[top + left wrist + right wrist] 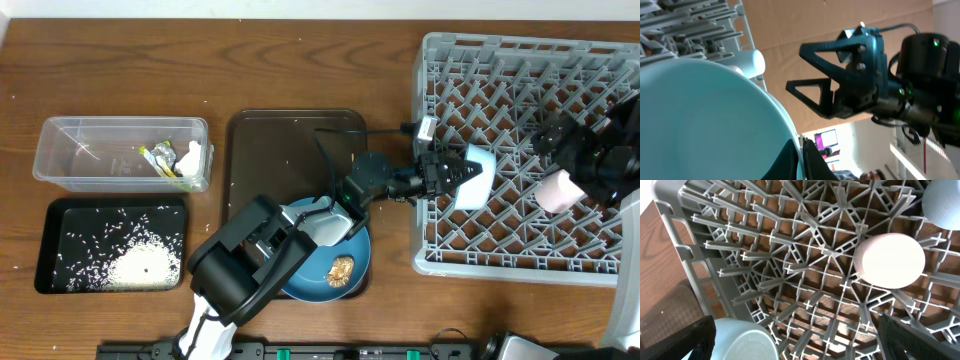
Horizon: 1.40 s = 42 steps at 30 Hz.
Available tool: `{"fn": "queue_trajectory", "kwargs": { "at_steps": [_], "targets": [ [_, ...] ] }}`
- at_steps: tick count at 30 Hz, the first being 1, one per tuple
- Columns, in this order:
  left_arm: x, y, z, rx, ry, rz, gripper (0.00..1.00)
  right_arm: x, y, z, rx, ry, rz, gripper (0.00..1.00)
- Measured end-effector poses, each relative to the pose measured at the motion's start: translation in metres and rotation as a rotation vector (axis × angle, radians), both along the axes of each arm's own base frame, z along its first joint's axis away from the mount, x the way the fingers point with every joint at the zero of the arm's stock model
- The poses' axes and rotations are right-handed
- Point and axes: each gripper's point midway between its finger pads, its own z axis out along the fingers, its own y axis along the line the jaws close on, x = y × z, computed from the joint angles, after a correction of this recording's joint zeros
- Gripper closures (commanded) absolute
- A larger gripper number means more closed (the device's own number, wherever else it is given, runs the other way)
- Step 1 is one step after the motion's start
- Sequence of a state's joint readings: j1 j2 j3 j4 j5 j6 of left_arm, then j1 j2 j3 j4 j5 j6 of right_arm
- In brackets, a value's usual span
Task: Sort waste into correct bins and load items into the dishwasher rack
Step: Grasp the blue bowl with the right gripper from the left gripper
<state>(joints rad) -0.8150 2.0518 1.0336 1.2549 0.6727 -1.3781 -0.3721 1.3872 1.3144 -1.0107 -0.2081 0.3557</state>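
Observation:
The pale-blue bowl, now held on edge over the pegs, will come to rest on the rack's wires (pixel 456 185), beside the rim nearest the serving tray, once I let go of it with my left gripper.
My left gripper (pixel 462 172) (pixel 801 145) reaches across the left rim of the grey dishwasher rack (pixel 520 262) (pixel 715 245). It is shut on the rim of the pale-blue bowl (pixel 477 178) (pixel 705 120), which is held on edge over the pegs. The same bowl shows low in the right wrist view (pixel 742 342). My right gripper (pixel 565 150) (pixel 795 321) (pixel 796 67) hangs open above the rack with nothing in it. The pale-pink cup (pixel 555 192) (pixel 890 260) stands upside down just below it. A light-blue cup (pixel 945 200) sits beyond. The blue plate (pixel 355 262) carries a brown food scrap (pixel 342 268).
A clear tub (pixel 70 150) at the left holds a crumpled wrapper (pixel 178 160). In front of it, a black tray (pixel 60 225) holds white rice (pixel 140 265). The plate rests on a dark brown serving tray (pixel 280 140), partly under my left arm.

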Motion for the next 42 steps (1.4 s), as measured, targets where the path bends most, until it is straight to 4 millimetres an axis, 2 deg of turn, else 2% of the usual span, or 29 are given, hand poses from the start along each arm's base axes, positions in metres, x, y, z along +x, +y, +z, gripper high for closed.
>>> {"fn": "queue_trajectory", "kwargs": {
  "at_steps": [7,14,20,21,23,29,39,42],
  "targets": [
    [0.005,-0.001,0.001,-0.012,0.039,0.034,0.87,0.000,0.000,0.000,0.001,0.002,0.000,0.04],
    [0.001,-0.006,0.002,-0.020,0.071,0.045,0.86,-0.001,0.000,-0.001,0.002,0.006,0.000,0.04],
    [0.008,-0.005,-0.001,-0.026,0.106,0.079,0.84,-0.003,0.001,-0.002,0.005,0.013,0.000,0.04],
    [0.009,-0.005,-0.003,-0.026,0.117,0.084,0.85,-0.003,0.001,-0.002,0.005,0.013,0.000,0.04],
    [0.010,-0.005,-0.004,-0.034,0.131,0.086,0.94,-0.003,0.001,-0.002,0.005,0.013,0.000,0.04],
    [0.008,-0.001,0.019,-0.129,0.073,0.086,0.94,-0.003,0.000,-0.002,-0.001,0.015,-0.004,0.04],
    [0.011,-0.005,-0.005,-0.047,0.146,0.089,0.94,-0.004,-0.002,-0.002,-0.010,0.019,-0.009,0.04],
    [0.011,-0.006,-0.011,-0.022,0.156,0.085,0.90,-0.004,-0.002,-0.002,-0.011,0.019,-0.009,0.03]
  ]
}}
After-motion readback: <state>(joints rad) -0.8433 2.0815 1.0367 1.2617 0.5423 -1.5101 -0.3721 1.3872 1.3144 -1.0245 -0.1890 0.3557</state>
